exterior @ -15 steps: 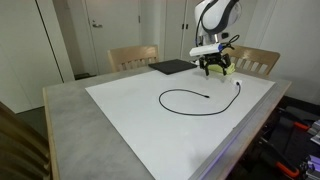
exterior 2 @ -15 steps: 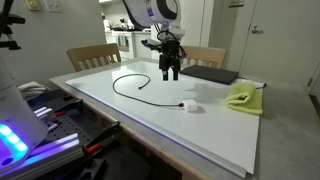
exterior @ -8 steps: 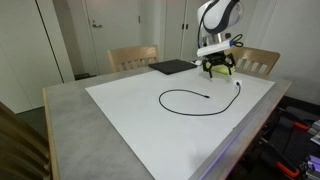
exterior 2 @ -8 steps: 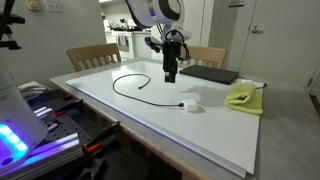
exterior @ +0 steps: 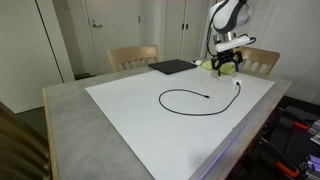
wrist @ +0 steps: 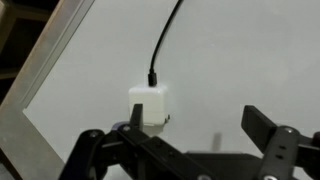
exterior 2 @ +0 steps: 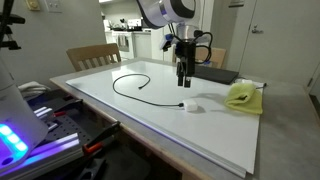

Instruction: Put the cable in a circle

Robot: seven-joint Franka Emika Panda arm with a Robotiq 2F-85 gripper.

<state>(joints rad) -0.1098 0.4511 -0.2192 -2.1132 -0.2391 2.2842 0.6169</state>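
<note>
The white block (exterior: 238,80) (wrist: 149,104) at the cable's plugged end is next for my gripper, which should go there and close around it.
The cable (exterior: 161,98) is a thin black cord lying on the white tabletop (exterior: 130,110) in an open loop. One small end lies inside the loop. The other end is plugged into a small white block (exterior: 238,85). It shows in both exterior views (exterior 2: 114,84). In the wrist view the cord (wrist: 165,40) runs up from the white block (wrist: 150,105). My gripper (exterior: 228,64) hangs open and empty above the table, near the white block (exterior 2: 188,105). Its left finger (wrist: 135,122) is close beside the block; its jaws stand wide apart.
A flat black pad (exterior 2: 215,73) and a yellow cloth (exterior 2: 242,95) lie at the table's far side. Wooden chairs (exterior: 133,57) stand behind the table. The white top's edge (wrist: 40,90) runs near the block.
My gripper has moved sideways along the far side of the table, away from the loop and towards the white block end. The cable has not moved.
</note>
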